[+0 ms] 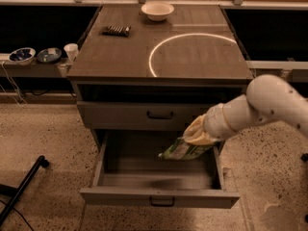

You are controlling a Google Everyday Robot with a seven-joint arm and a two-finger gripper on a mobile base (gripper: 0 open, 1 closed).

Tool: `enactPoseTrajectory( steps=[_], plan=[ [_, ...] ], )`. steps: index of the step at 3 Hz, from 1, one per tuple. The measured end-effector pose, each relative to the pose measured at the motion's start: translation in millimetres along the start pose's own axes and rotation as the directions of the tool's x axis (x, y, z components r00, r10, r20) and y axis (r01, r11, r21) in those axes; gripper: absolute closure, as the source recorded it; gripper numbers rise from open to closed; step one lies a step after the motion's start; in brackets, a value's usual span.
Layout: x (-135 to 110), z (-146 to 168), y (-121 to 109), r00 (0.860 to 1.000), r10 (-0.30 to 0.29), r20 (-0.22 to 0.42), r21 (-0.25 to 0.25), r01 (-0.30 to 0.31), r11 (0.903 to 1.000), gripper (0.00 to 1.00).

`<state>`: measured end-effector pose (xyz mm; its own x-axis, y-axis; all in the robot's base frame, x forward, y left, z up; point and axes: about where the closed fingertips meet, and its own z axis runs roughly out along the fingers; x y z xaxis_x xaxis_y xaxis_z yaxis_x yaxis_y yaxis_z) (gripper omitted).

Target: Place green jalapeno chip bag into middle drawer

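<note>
Next, my gripper lets go of the green jalapeno chip bag in the centre of the open middle drawer's bare bottom point(164, 161). The bag now hangs tilted above that drawer.
The green jalapeno chip bag point(182, 151) hangs tilted from my gripper point(198, 135), which is shut on its top edge. The bag is above the right half of the open middle drawer point(159, 196), which is pulled out towards the camera with its inside bare. My white arm point(262, 105) reaches in from the right. The closed upper drawer front point(144, 114) with its dark handle is just behind the gripper.
On the cabinet top sit a white bowl point(157, 11) and a dark ridged snack bar point(116, 30). A side shelf at left holds two bowls point(21, 55) and a white cup point(71, 51). A black pole point(21, 189) lies on the floor at lower left.
</note>
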<state>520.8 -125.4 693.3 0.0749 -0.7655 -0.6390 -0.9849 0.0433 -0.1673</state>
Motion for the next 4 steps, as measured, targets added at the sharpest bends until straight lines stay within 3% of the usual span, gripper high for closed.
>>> enactPoseTrajectory(
  steps=[1, 2, 3, 4],
  plan=[
    [18, 33, -8, 0.996, 0.028, 0.079, 0.106, -0.036, 0.9938, 1.0],
    [18, 33, -7, 0.996, 0.028, 0.079, 0.102, -0.036, 0.9942, 1.0],
    [36, 65, -18, 0.994, 0.056, 0.099, 0.11, -0.067, 0.9917, 1.0],
    [55, 104, -31, 0.992, 0.051, 0.117, 0.184, -0.072, 0.9803, 1.0]
  ],
)
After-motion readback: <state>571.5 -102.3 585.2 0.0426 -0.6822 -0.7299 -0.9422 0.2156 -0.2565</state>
